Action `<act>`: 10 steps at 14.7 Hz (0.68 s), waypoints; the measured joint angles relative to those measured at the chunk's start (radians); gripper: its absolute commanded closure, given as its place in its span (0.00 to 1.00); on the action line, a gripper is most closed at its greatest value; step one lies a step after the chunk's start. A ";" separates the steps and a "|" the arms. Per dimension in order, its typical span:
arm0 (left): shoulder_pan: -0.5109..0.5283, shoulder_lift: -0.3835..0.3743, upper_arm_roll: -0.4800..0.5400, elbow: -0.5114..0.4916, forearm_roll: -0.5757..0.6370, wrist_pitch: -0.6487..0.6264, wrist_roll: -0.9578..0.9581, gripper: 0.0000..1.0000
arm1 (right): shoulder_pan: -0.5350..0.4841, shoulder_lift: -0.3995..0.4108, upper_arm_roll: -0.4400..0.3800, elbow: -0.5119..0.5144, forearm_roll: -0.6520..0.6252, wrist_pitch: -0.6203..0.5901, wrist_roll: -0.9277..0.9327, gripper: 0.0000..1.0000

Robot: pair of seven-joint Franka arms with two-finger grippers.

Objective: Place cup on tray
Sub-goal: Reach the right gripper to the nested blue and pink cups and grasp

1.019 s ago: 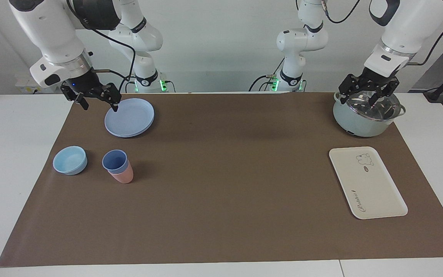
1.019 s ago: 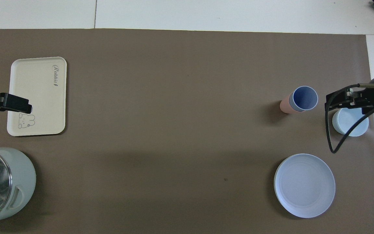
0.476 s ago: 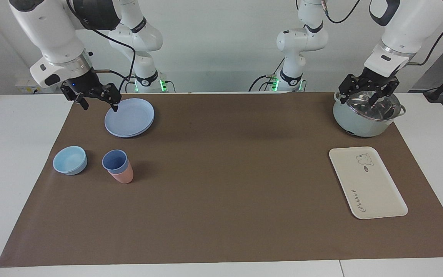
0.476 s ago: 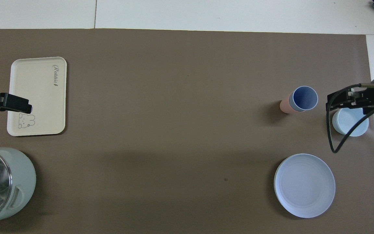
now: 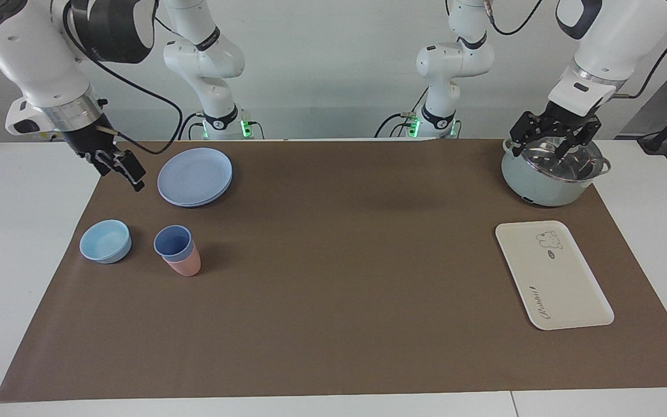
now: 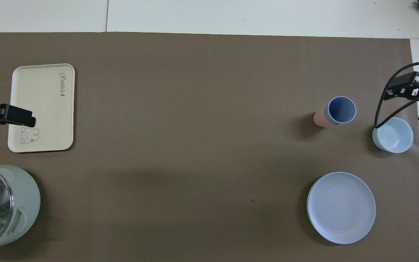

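Next, my right gripper closes around the salmon-pink tumbler's sides (image 6: 321,118), just below the periwinkle-blue cup's rim, carrying both together.
The periwinkle-blue cup (image 5: 172,241) stands upright, nested in a salmon-pink tumbler (image 5: 187,266), on the brown mat toward the right arm's end; in the overhead view the cup (image 6: 340,110) hides most of the pink tumbler (image 6: 318,118). The cream-white tray (image 5: 553,278) lies flat and bare toward the left arm's end, also in the overhead view (image 6: 42,98). My right gripper (image 5: 120,171) is open and empty in the air over the mat's edge, beside the blue plate, apart from the cup. My left gripper (image 5: 554,147) is open and waits over the tray's end near the pot; one of its fingers (image 6: 16,115) shows overhead.
A round blue plate (image 5: 195,176) lies nearer to the robots than the cup. A light-blue bowl (image 5: 105,240) stands beside the cup toward the right arm's end. A pale-green pot with a glass lid (image 5: 553,171) stands nearer to the robots than the tray.
My right gripper has moved from over the light-blue bowl toward the right arm's end of the table and turned. The left arm, cup and tray have not moved.
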State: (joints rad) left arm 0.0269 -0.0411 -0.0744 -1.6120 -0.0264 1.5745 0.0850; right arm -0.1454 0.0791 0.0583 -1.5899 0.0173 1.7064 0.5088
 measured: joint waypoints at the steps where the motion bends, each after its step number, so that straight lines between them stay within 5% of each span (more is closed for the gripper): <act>1: 0.000 0.000 0.000 0.000 0.000 0.000 0.000 0.00 | -0.012 0.024 0.000 -0.003 0.017 0.030 0.039 0.00; 10: 0.000 0.000 0.000 0.000 0.000 0.000 0.000 0.00 | -0.087 0.306 -0.003 0.066 0.156 0.178 0.303 0.00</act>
State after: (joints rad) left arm 0.0269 -0.0411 -0.0744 -1.6119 -0.0264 1.5745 0.0850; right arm -0.2329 0.3856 0.0555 -1.5235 0.1737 1.8845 0.8121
